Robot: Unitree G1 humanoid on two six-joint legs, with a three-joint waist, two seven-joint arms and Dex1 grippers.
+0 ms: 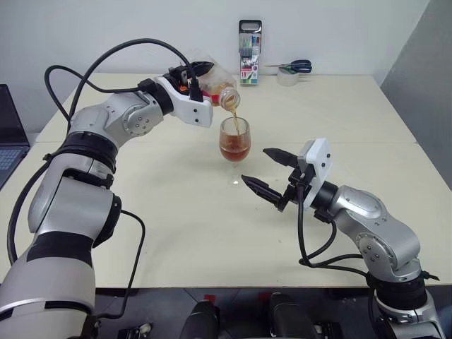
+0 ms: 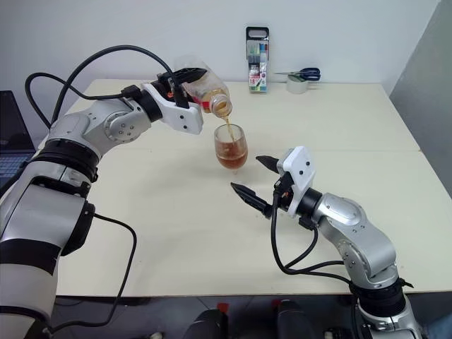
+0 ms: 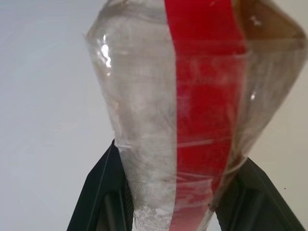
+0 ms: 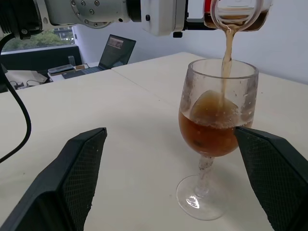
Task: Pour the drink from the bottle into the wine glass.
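The clear bottle, now held tipped over the wine glass, will be released by my left gripper on the cream table [image 1: 169, 170] next to the wine glass, toward the laptop.
My left gripper [image 1: 192, 73] is shut on the clear bottle [image 1: 215, 86], holding it tipped with its open mouth over the wine glass [image 1: 235, 138]. A thin stream of amber drink [image 4: 226, 48] runs from the mouth into the bowl. The glass stands upright on the table, its bowl about half full of reddish-brown liquid [image 4: 211, 137]. The bottle's red label strip [image 3: 204, 110] sits between the black fingers [image 3: 103, 192] in the left wrist view. My right gripper [image 1: 267, 170] stands open just right of the glass's foot, with nothing between its fingers.
An upright marker-pen case [image 1: 249, 51] stands at the table's far edge, with scissors [image 1: 293, 66] lying on a tape roll [image 1: 287, 77] beside it. A laptop [image 1: 8, 138] sits off the left side. The cream table [image 1: 176, 212] stretches wide in front of the glass.
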